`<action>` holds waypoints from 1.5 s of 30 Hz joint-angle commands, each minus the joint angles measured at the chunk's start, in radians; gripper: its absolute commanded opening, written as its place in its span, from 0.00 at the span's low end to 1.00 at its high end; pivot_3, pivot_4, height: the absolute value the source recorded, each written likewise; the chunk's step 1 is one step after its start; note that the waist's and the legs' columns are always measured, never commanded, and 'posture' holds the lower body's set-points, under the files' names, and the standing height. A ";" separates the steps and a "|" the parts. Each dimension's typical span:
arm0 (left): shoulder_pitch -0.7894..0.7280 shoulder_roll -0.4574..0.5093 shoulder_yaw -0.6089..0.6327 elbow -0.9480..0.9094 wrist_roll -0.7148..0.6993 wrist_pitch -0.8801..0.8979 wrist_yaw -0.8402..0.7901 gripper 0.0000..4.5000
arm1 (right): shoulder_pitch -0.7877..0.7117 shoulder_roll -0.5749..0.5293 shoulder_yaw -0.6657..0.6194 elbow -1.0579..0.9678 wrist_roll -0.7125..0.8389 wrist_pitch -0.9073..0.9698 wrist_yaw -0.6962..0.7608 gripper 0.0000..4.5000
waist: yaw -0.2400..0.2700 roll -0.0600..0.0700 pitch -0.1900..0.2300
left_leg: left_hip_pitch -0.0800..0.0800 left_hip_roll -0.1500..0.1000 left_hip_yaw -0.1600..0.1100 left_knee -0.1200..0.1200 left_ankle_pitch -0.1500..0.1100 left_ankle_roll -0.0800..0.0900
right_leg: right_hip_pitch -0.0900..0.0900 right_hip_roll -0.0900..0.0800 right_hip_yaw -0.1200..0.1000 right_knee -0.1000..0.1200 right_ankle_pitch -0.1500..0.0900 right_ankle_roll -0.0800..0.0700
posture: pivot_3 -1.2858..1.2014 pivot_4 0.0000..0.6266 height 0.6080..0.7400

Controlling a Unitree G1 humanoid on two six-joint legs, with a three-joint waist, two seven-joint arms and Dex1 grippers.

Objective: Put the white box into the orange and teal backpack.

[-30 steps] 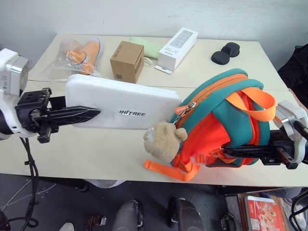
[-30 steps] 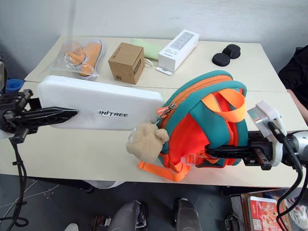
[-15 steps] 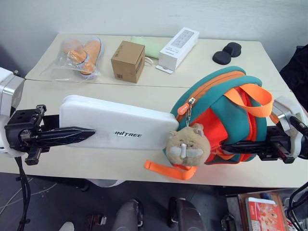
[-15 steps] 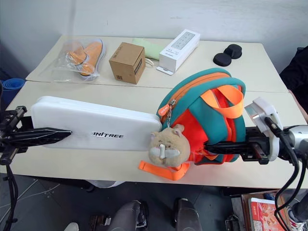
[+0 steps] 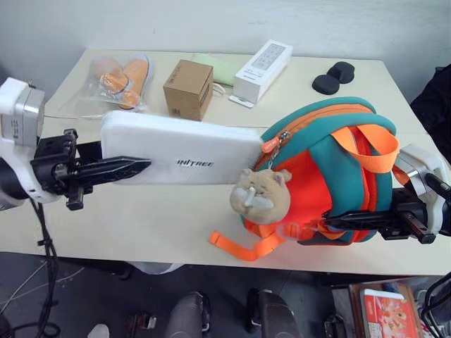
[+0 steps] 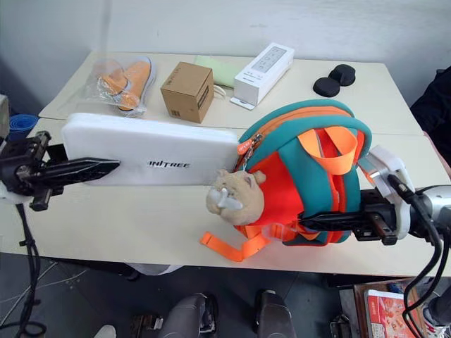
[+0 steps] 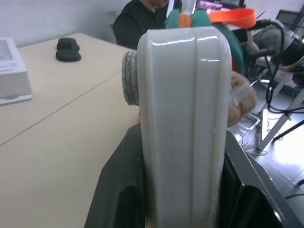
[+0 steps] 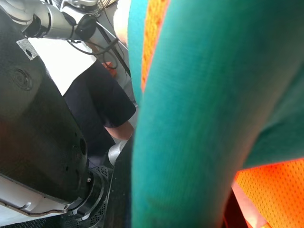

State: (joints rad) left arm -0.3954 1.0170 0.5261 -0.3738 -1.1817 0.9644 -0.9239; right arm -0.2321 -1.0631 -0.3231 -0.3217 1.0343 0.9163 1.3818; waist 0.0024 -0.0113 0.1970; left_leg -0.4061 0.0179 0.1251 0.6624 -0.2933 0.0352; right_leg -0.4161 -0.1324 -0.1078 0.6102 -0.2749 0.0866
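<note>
My left gripper is going to let go of the white box inside the orange and teal backpack (image 5: 311, 156), just past its zip opening.
The white box (image 5: 183, 146) hangs level over the table, and my left gripper (image 5: 144, 164) is shut on its left end. In the left wrist view the box (image 7: 183, 118) stands edge-on between the black fingers (image 7: 116, 190). Its right end meets the zip opening of the orange and teal backpack (image 5: 331, 169), which stands raised at the table's front right. My right gripper (image 5: 317, 229) is shut on the backpack's lower side; teal fabric (image 8: 199, 118) lies against its fingers. A tan plush charm (image 5: 261, 197) dangles from the zip at the front.
At the back of the table are a brown cardboard cube (image 5: 187, 88), a long white carton (image 5: 261, 62), bagged orange shoes (image 5: 116, 81) and two black discs (image 5: 331, 77). An orange strap (image 5: 243, 245) trails near the front edge. A person (image 7: 142, 19) sits beyond the table.
Half a second ago the box sat nearer the front; it has moved back to about where it was a second ago, still against the backpack's opening. The backpack shifted slightly and the plush charm swung left.
</note>
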 commanded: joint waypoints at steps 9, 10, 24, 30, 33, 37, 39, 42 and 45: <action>-0.109 -0.022 -0.192 0.073 0.159 -0.126 -0.088 0.29 | -0.037 0.032 -0.005 -0.070 0.056 0.001 -0.051 0.01 | -0.003 0.000 0.000 | 0.000 -0.001 0.001 0.000 0.004 0.006 | 0.000 0.001 0.000 0.001 0.000 0.001 | 0.52 0.24 1.00; -0.099 -0.015 -0.198 0.075 0.183 -0.141 -0.101 0.29 | -0.033 0.032 -0.010 -0.079 0.065 0.004 -0.058 0.01 | -0.003 0.000 0.000 | 0.000 -0.001 0.001 0.000 0.004 0.006 | 0.000 0.002 0.000 0.001 0.000 0.001 | 0.52 0.24 1.00; -0.233 -0.189 -0.415 0.105 0.360 -0.241 -0.073 0.29 | -0.030 0.032 -0.021 -0.130 0.149 0.006 -0.122 0.01 | 0.022 0.000 0.000 | 0.000 -0.001 0.001 0.001 0.004 0.007 | 0.001 0.001 -0.001 0.001 0.001 0.001 | 0.52 0.24 1.00; -0.356 -0.379 -0.579 0.187 0.501 -0.305 -0.027 0.29 | -0.053 0.045 0.003 -0.134 0.157 0.002 -0.142 0.01 | 0.025 -0.001 0.000 | 0.000 -0.002 0.000 0.002 0.005 0.009 | 0.002 0.001 -0.002 0.000 0.001 0.002 | 0.52 0.24 1.00; -0.419 -0.517 -0.646 0.259 0.564 -0.336 0.020 0.29 | -0.071 0.070 0.017 -0.137 0.166 0.003 -0.173 0.01 | 0.025 -0.001 0.001 | -0.001 -0.002 0.000 0.003 0.005 0.010 | 0.003 0.001 -0.002 0.000 0.002 0.003 | 0.52 0.24 1.00; -0.473 -0.692 -0.694 0.400 0.657 -0.401 0.102 0.29 | -0.082 0.097 0.025 -0.144 0.189 0.014 -0.221 0.01 | 0.025 -0.001 0.001 | -0.001 -0.003 0.000 0.004 0.005 0.011 | 0.003 0.001 -0.002 0.000 0.002 0.004 | 0.52 0.24 1.00; -0.489 -0.758 -0.699 0.474 0.704 -0.427 0.152 0.37 | -0.078 0.103 0.024 -0.154 0.199 0.016 -0.240 0.00 | 0.025 -0.002 0.001 | -0.001 -0.003 0.001 0.005 0.006 0.012 | 0.003 0.001 -0.002 0.000 0.003 0.005 | 0.52 0.24 1.00; -0.483 -0.774 -0.683 0.491 0.725 -0.425 0.153 0.56 | -0.073 0.106 0.017 -0.162 0.213 0.018 -0.260 0.00 | 0.020 -0.002 0.001 | -0.001 -0.003 0.001 0.005 0.006 0.012 | 0.003 0.001 -0.002 0.000 0.003 0.005 | 0.52 0.24 1.00; -0.442 -0.713 -0.635 0.428 0.692 -0.388 0.114 0.76 | -0.058 0.109 0.007 -0.172 0.227 0.017 -0.279 0.00 | 0.019 -0.002 0.001 | 0.000 -0.002 0.000 0.005 0.006 0.012 | 0.003 0.001 -0.002 0.000 0.003 0.005 | 0.52 0.24 1.00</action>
State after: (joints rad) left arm -0.8495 0.2655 -0.1652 0.1134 -0.4708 0.5660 -0.7955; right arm -0.2965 -0.9602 -0.2850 -0.4540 1.2252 0.9387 1.1084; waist 0.0217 -0.0129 0.1978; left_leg -0.4064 0.0168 0.1253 0.6669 -0.2876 0.0469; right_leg -0.4129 -0.1309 -0.1100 0.6103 -0.2723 0.0913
